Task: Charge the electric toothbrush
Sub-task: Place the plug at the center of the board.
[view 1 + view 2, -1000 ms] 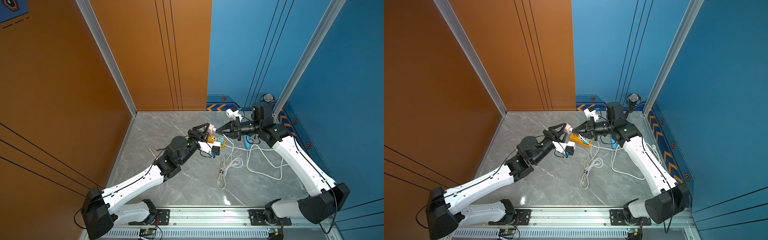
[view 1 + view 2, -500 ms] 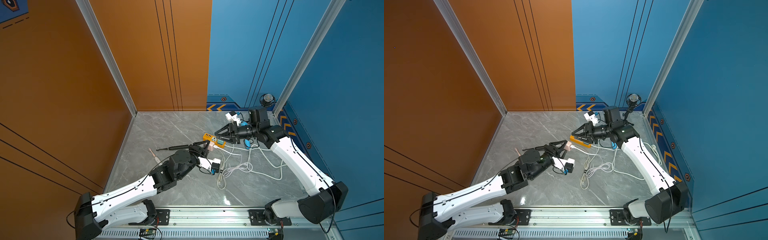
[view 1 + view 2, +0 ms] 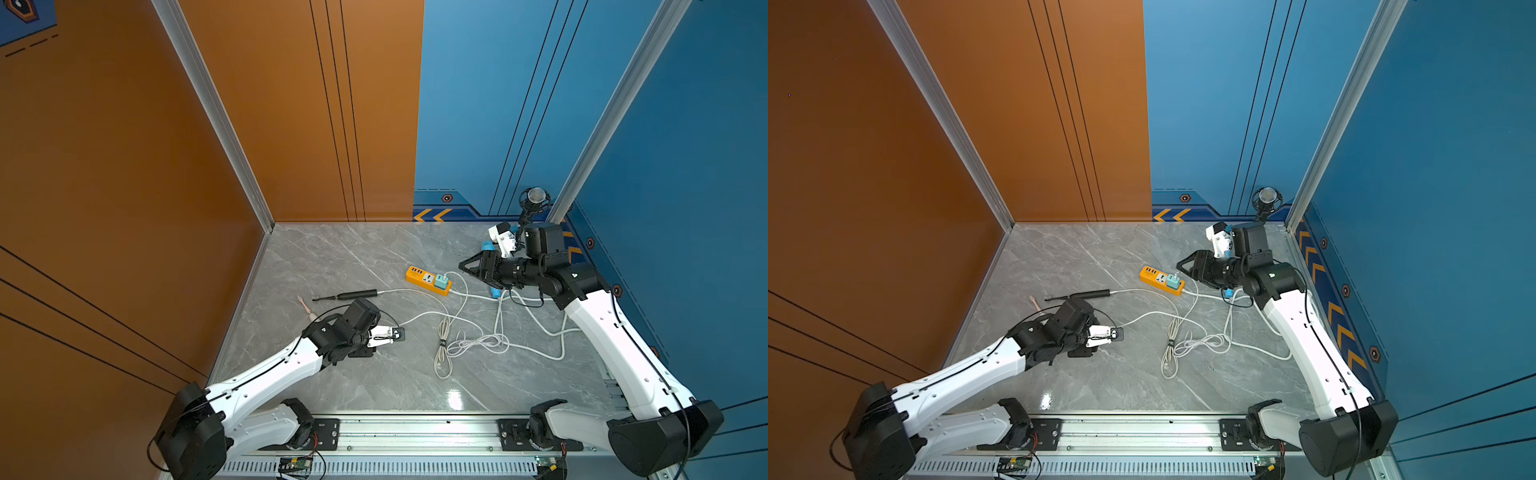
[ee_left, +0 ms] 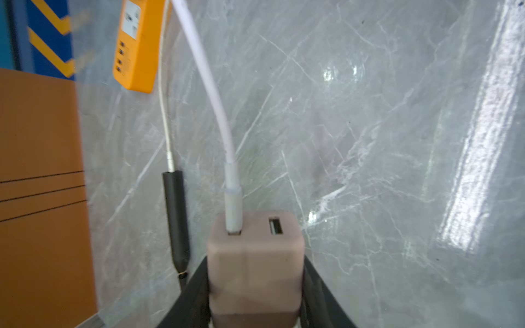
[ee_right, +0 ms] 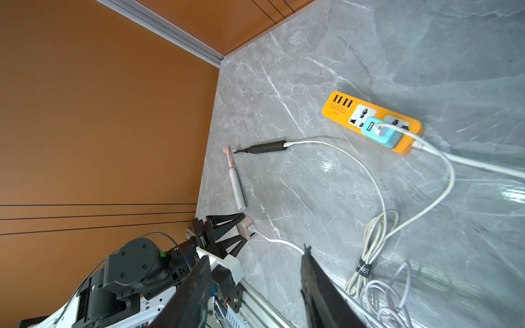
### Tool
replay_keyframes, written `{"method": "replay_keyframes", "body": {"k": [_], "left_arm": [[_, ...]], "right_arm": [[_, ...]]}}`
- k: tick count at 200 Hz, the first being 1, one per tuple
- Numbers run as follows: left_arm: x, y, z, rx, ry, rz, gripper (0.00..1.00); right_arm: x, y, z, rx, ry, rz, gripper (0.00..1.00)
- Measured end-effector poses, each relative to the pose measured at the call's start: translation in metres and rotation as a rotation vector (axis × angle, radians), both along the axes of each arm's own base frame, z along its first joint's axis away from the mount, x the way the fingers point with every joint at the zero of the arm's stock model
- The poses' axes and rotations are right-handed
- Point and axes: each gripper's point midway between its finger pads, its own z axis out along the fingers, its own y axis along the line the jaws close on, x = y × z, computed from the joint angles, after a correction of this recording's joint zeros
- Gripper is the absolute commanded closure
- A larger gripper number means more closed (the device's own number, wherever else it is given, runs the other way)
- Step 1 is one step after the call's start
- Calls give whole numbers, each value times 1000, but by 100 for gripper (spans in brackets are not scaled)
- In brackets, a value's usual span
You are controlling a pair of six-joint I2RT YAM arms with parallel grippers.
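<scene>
My left gripper should release the pink USB adapter on the bare surface (image 3: 377, 348) (image 4: 309, 215) in front of the cable end of the black corded tool.
A pink-and-white electric toothbrush (image 5: 237, 188) lies by the orange wall; in both top views only its head (image 3: 304, 305) (image 3: 1035, 301) shows past my left arm. Beside it lies a black toothbrush (image 3: 353, 296) (image 5: 267, 147) with a white cable in its base. My left gripper (image 4: 255, 264) (image 5: 245, 228) is shut on a dusty-pink USB adapter (image 4: 254, 255), low over the floor, with a white cable (image 4: 216, 99) plugged into one port. Back at the right rear, my right gripper (image 3: 467, 268) (image 3: 1185, 266) (image 5: 257, 252) is open and empty.
An orange power strip (image 3: 417, 274) (image 5: 338, 106) lies mid-floor with a teal adapter (image 3: 441, 281) (image 5: 380, 132) plugged in. Loose white cords and a tied bundle (image 3: 442, 345) sprawl between the arms. A microphone (image 3: 536, 195) stands in the rear right corner. Walls close three sides.
Both grippers were together at the power strip, the right one shut. The right gripper has opened and drawn back to the right. My left arm has carried the pink adapter toward the front left.
</scene>
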Motion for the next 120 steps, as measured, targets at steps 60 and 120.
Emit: {"method": "replay_keyframes", "body": {"k": [60, 120], "left_arm": [[-3, -4, -36, -34, 263, 109, 81], [-4, -1, -56, -14, 354, 181, 79]], "right_arm": [[0, -16, -23, -65, 16, -52, 45], [7, -65, -68, -205, 58, -271, 42]]}}
